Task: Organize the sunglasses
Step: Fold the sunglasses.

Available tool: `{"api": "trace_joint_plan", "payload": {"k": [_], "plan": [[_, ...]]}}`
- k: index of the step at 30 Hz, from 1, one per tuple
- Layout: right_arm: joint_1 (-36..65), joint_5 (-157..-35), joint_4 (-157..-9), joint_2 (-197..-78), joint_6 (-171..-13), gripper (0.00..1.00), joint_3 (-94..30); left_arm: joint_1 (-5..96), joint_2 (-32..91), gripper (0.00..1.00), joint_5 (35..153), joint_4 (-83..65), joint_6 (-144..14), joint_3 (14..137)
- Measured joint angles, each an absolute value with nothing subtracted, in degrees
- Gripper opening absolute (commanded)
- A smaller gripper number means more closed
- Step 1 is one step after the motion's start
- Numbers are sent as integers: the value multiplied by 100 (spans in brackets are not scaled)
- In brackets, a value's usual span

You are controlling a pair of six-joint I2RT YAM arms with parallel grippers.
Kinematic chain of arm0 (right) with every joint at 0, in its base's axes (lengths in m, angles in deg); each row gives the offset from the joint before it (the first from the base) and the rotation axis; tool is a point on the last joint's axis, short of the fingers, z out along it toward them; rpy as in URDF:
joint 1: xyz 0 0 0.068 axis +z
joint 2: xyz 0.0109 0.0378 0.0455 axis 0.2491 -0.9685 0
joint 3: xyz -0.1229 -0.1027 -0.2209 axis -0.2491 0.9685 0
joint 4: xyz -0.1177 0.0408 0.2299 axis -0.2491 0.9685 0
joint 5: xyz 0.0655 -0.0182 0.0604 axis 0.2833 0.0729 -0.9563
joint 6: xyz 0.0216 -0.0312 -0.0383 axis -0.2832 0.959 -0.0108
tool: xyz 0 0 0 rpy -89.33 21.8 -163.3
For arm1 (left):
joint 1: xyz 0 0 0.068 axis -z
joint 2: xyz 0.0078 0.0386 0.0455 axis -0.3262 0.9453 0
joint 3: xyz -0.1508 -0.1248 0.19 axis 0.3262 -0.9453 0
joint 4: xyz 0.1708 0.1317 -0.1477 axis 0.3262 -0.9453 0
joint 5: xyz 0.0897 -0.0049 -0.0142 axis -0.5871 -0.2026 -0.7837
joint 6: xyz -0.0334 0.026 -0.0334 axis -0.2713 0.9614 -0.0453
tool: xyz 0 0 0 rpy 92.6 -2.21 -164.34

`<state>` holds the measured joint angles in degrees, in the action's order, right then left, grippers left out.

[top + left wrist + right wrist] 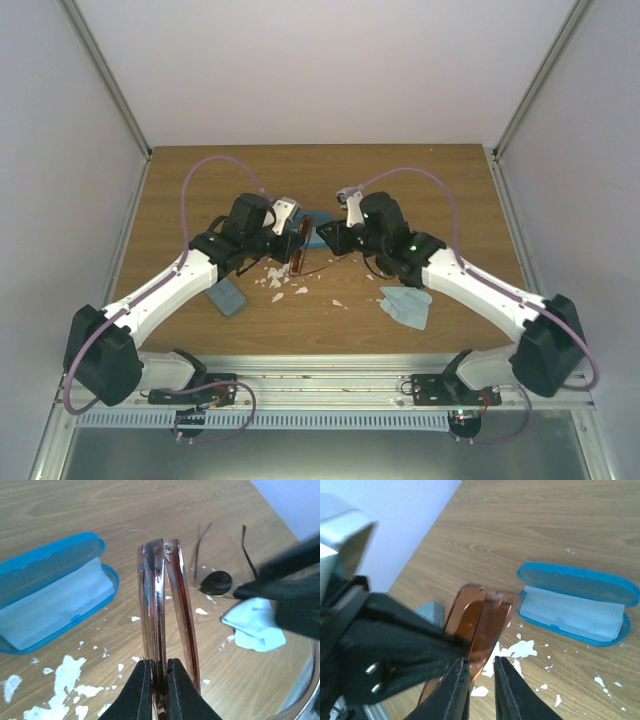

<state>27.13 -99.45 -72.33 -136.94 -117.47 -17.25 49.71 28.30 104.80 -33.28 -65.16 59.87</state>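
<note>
Next, my left gripper sets the reddish-brown sunglasses down and lets go of them on the pale lining inside the open bright blue case (308,238) (54,605).
My left gripper (159,676) is shut on the middle of the reddish-brown sunglasses (162,605), holding them folded and upright above the table. It sits at the table's middle in the top view (294,246). My right gripper (481,677) is narrowly open right beside the same pair (480,620), which is just beyond its fingertips. The black sunglasses (216,581) lie on the wood with arms spread, just beyond the right arm's fingers (285,587). They are hidden in the top view.
An open bright blue case (50,600) lies on the table, also in the right wrist view (575,605). A grey-blue case (228,297) lies front left, a pale blue cloth (408,306) front right. White flakes (275,280) litter the wood.
</note>
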Motion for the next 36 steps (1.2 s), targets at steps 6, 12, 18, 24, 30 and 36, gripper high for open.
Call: {"api": "trace_joint_plan", "payload": {"k": [6,12,18,24,30,36], "plan": [[2713,-10177,-7574,-12660,-11481,36,-1148,4969,2861,0,9718,-3545,-7047,6076],[2713,-10837,-7812,-12577,-11054,31,-773,4897,3040,0,9379,-4098,-8002,6765],[2720,-11406,-8125,-12612,-11011,21,-270,4733,3051,0,9547,-4253,-8496,6929],[2746,-11517,-8638,-13069,-11098,19,-281,4678,3071,0,10236,-4203,-8514,6863],[2751,-11545,-8747,-13552,-11159,18,-600,4665,3075,0,10981,-4052,-8201,6743],[2737,-11475,-8697,-13661,-11168,18,-746,4593,3077,0,11051,-3984,-7607,6738]]}}
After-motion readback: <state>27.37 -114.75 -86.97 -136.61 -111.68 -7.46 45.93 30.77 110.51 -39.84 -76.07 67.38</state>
